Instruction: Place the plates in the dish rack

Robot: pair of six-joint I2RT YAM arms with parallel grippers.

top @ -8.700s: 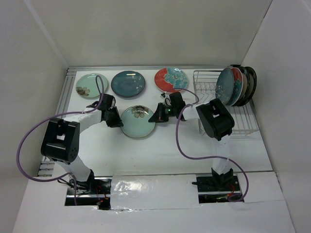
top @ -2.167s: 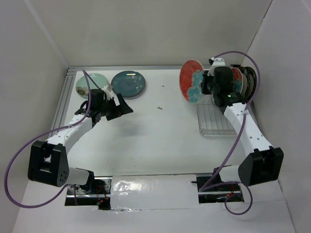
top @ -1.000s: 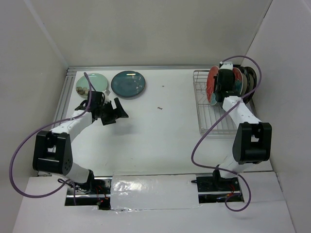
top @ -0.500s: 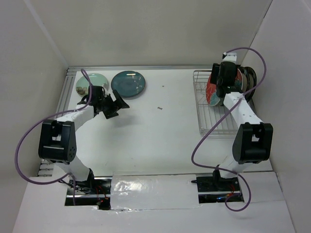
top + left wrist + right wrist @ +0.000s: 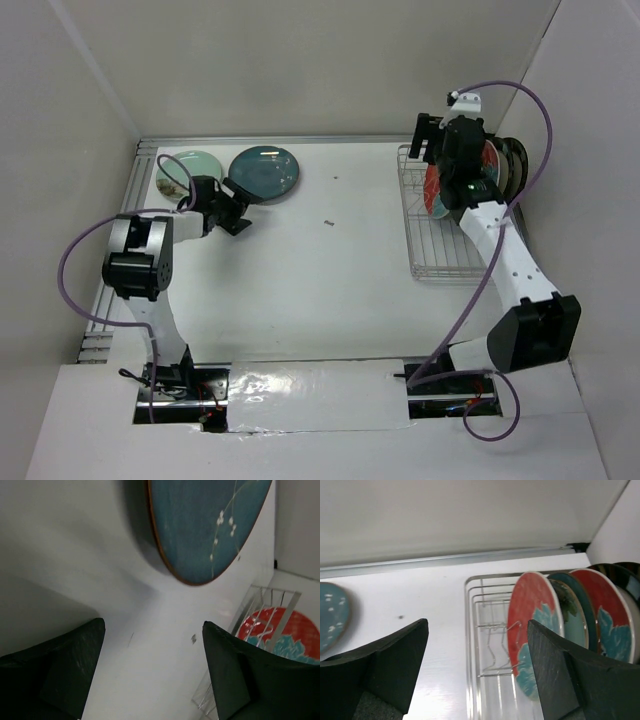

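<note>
My right gripper needs to hold the dark teal plate at the rack-side edge (image 5: 349, 609), across from my left gripper, so that it can take the plate over.
The dish rack (image 5: 441, 250) stands at the right, with several plates upright in its far end. The front one is red with a teal flower (image 5: 434, 192) (image 5: 532, 625), and my right gripper (image 5: 432, 150) (image 5: 477, 665) hovers open just above and left of it, holding nothing. A dark teal plate (image 5: 265, 172) (image 5: 205, 525) and a pale mint plate (image 5: 177, 170) lie flat at the back left. Beside the teal plate's near edge, my left gripper (image 5: 238, 208) (image 5: 152, 670) is open over bare table, its fingers (image 5: 55, 675) touching no plate.
White walls close in the table on three sides. A metal rail (image 5: 300, 140) runs along the back edge. A small dark speck (image 5: 328, 223) lies mid-table. The near half of the rack (image 5: 487, 645) holds only wire prongs.
My right gripper has opened, left the red plate standing in the rack, and lifted away. The left gripper has swung back toward the dark teal plate.
</note>
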